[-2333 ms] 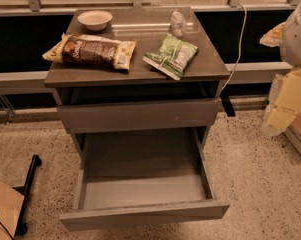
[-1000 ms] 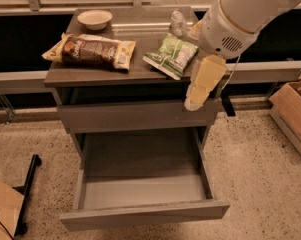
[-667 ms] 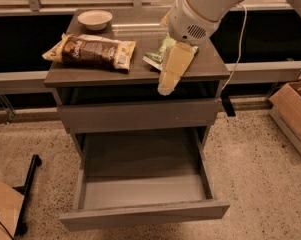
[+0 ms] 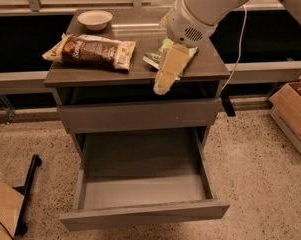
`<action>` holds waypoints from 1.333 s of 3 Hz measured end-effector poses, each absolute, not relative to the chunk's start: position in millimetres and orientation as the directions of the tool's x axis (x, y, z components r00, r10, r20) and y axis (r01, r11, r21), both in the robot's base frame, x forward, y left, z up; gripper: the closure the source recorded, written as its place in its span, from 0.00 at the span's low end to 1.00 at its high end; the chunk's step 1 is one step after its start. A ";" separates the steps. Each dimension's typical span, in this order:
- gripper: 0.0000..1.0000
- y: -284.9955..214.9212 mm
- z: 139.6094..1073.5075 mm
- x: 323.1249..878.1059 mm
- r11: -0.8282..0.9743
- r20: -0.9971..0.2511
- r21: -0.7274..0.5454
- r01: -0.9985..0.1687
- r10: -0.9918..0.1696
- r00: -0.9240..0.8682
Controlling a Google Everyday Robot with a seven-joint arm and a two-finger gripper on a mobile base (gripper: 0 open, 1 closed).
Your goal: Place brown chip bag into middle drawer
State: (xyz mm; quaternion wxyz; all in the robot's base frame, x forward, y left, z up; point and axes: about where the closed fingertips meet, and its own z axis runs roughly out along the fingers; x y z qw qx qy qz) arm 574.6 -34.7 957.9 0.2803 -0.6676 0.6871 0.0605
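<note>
The robot's gripper will next move to the brown chip bag's end [image 4: 124, 54] nearest the green bag and close there.
The brown chip bag [image 4: 92, 50] lies flat on the left part of the cabinet top [image 4: 135, 74]. The middle drawer [image 4: 145, 184] is pulled out below, its long tray empty and its flat front [image 4: 145, 215] nearest me. My gripper [image 4: 161, 86] hangs from the white arm [image 4: 205, 6] over the front edge of the cabinet top, to the right of the brown bag and apart from it. It covers part of the smaller green bag [image 4: 155, 58]. It holds nothing that I can see.
A cream bowl [image 4: 94, 19] sits at the back left of the cabinet top. The closed grey front [image 4: 135, 115] sits above the open drawer. A cardboard box [image 4: 292, 109] stands on the floor at right. A black stand [image 4: 27, 184] and cardboard [image 4: 2, 209] are at left.
The arm has swung in from the right edge and moved left over the cabinet top. The gripper now hangs lower over the green bag and the front edge. The bags and drawer have not moved.
</note>
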 end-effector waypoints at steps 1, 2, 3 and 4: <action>0.00 -17.6 948.4 596.3 0.103 -0.480 -0.301 -0.948 -0.876 0.057; 0.00 8.2 934.4 618.4 0.072 -0.480 -0.299 -0.952 -0.873 0.085; 0.00 31.3 917.6 642.7 0.042 -0.495 -0.296 -0.954 -0.861 0.116; 0.00 56.2 898.5 673.7 0.003 -0.514 -0.286 -0.958 -0.845 0.150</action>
